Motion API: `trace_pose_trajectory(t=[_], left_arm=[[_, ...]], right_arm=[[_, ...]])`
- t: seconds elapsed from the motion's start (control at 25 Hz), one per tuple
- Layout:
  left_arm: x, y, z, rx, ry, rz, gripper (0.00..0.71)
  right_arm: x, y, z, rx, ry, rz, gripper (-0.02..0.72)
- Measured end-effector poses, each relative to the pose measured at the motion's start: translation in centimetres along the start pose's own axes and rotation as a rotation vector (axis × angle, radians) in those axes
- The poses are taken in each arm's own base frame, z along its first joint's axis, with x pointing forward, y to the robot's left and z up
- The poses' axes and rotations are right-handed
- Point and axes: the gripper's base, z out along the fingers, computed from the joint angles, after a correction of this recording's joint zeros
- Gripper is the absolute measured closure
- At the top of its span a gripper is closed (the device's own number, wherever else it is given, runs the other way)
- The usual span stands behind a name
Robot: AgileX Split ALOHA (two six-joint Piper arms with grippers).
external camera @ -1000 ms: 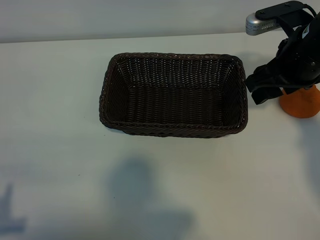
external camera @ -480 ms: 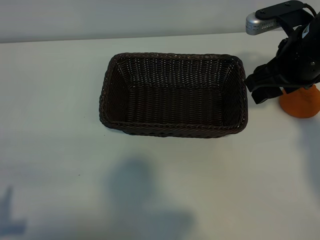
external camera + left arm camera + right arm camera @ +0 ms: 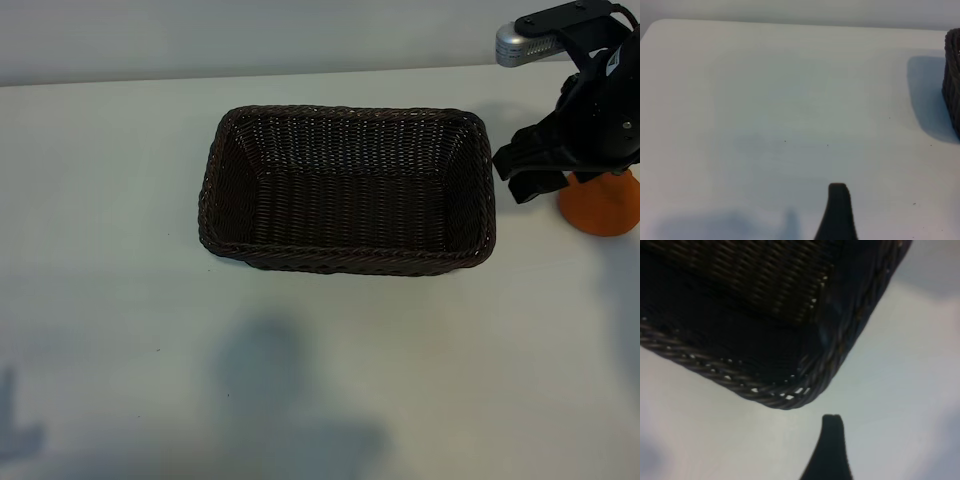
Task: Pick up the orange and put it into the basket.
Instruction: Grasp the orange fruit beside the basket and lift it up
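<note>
The orange's top [image 3: 605,184], on the side toward the pale wall, is next for my right gripper, which should go down to it and close there.
The dark-brown wicker basket [image 3: 347,190] stands in the middle of the table with nothing inside it. To its right the orange [image 3: 602,207] rests on the table, its upper part hidden by my right gripper [image 3: 572,150], which hangs just above it. The right wrist view shows one dark finger [image 3: 832,442] over bare table next to a basket corner [image 3: 790,396], and nothing is held, so the gripper is open. My left arm is out of the exterior view. Its wrist view shows one finger [image 3: 838,212] over bare table, open, with the basket's edge [image 3: 953,80] far off.
The white table [image 3: 120,250] spreads wide to the left of and in front of the basket. A soft shadow [image 3: 265,375] lies on it in front of the basket. The table's far edge meets a pale wall behind the basket.
The right arm has edged slightly to the right above the orange. The small shadow at the near left corner has slid slightly to the left.
</note>
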Motion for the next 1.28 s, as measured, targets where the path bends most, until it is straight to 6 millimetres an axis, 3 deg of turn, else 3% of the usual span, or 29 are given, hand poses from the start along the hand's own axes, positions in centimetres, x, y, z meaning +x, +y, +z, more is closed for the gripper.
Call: trace_pose_trajectory(t=[0.48,1.28], left_arm=[[0.0,0.0,0.0,-0.003,0.000,0.009,0.117],[0.0,0.0,0.0,-0.003,0.000,0.009,0.117]], right_arm=[[0.1,-0.1,0.0,0.013,0.007,-0.001,0.108],[-1.8,-0.2,-0.2,0.023,-0.201,-0.001,0.108]])
